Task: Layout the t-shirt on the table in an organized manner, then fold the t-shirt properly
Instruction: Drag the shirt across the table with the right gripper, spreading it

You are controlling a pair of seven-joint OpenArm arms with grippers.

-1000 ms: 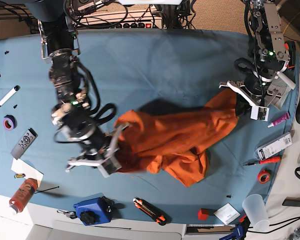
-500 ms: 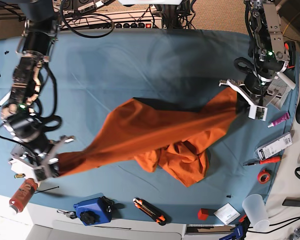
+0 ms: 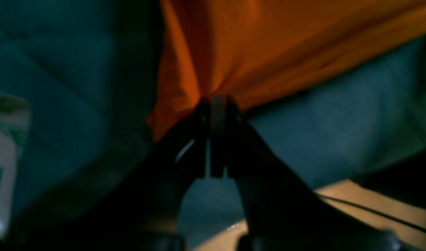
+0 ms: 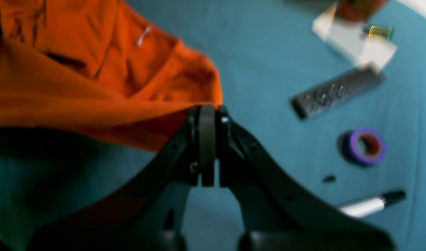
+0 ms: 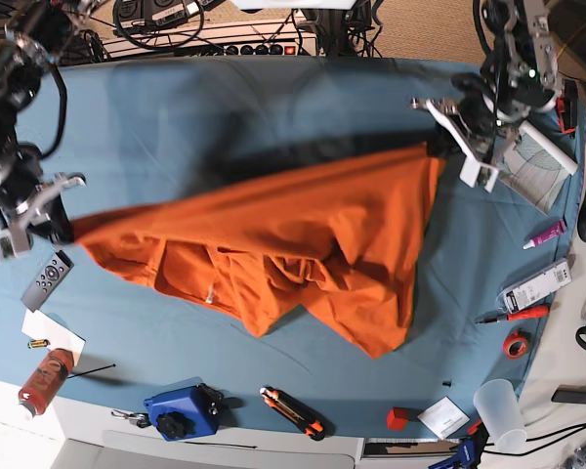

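My left gripper holds the t-shirt's corner only at the ends of its fingers. The corner will slip out as the cloth is pulled, and the gripper will then need to take the cloth deeper (image 5: 424,167) before spreading the t-shirt.
The bright orange t-shirt (image 5: 293,244) hangs stretched between my two grippers above the blue-teal table (image 5: 273,107), its lower part draping down toward the table's front. My left gripper (image 5: 447,147) is shut on the shirt's right corner (image 3: 234,52); its jaws stand pressed together on the cloth (image 3: 213,104). My right gripper (image 5: 63,230) is shut on the shirt's left corner (image 4: 94,69), jaws together on its edge (image 4: 207,111). The shirt's neck area shows a small white tag (image 4: 143,35).
By the table's left edge lie a grey remote (image 5: 46,279), purple tape (image 4: 364,146), a marker (image 4: 370,205), paper (image 5: 51,334) and a can (image 5: 44,381). At the front are a blue box (image 5: 181,412) and cutter (image 5: 291,410). At the right are a squeeze tube (image 5: 544,234), screwdriver (image 5: 513,315), tape (image 5: 515,344) and cup (image 5: 498,410).
Both grippers moved apart and toward the table's back, lifting the shirt. The bunched cloth has opened into a wide spread sheet between them.
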